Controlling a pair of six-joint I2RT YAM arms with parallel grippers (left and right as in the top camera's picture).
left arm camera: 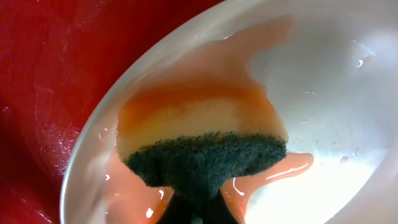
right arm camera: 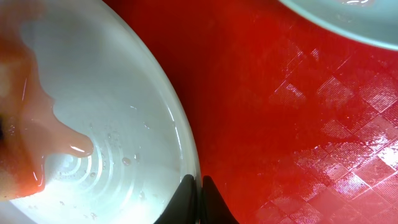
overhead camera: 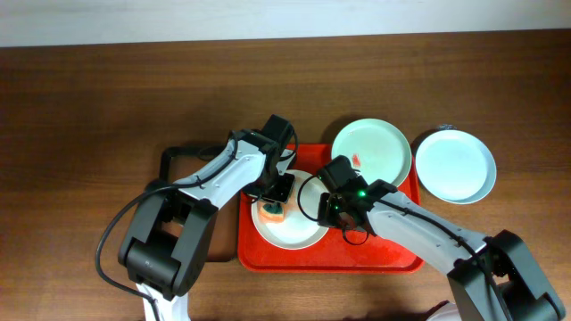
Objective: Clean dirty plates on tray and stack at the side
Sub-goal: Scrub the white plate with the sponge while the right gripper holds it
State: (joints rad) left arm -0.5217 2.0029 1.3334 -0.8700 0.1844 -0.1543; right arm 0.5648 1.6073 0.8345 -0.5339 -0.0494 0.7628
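My left gripper needs to release the sponge near the middle of the black-rimmed brown tray [overhead camera: 206,210], a little toward the red tray. The sponge is now pressed onto the white plate.
A white plate [overhead camera: 299,227] lies on the red tray [overhead camera: 393,259]. My left gripper [overhead camera: 275,201] is shut on a sponge [left arm camera: 199,137], green on top and yellow below, soaked orange, pressed onto the plate's wet pink-orange smear [left arm camera: 205,74]. My right gripper [right arm camera: 199,193] is shut on the white plate's rim [right arm camera: 186,149], at its right edge [overhead camera: 328,207]. A pale mint plate [overhead camera: 375,147] with a small red smear rests on the tray's far right corner. A light blue-green plate [overhead camera: 455,165] lies on the table right of the tray.
A black-rimmed brown tray [overhead camera: 174,160] lies left of the red tray, partly under my left arm. Dark wooden table [overhead camera: 89,107] all round. The red tray's floor [right arm camera: 298,112] is wet and patterned.
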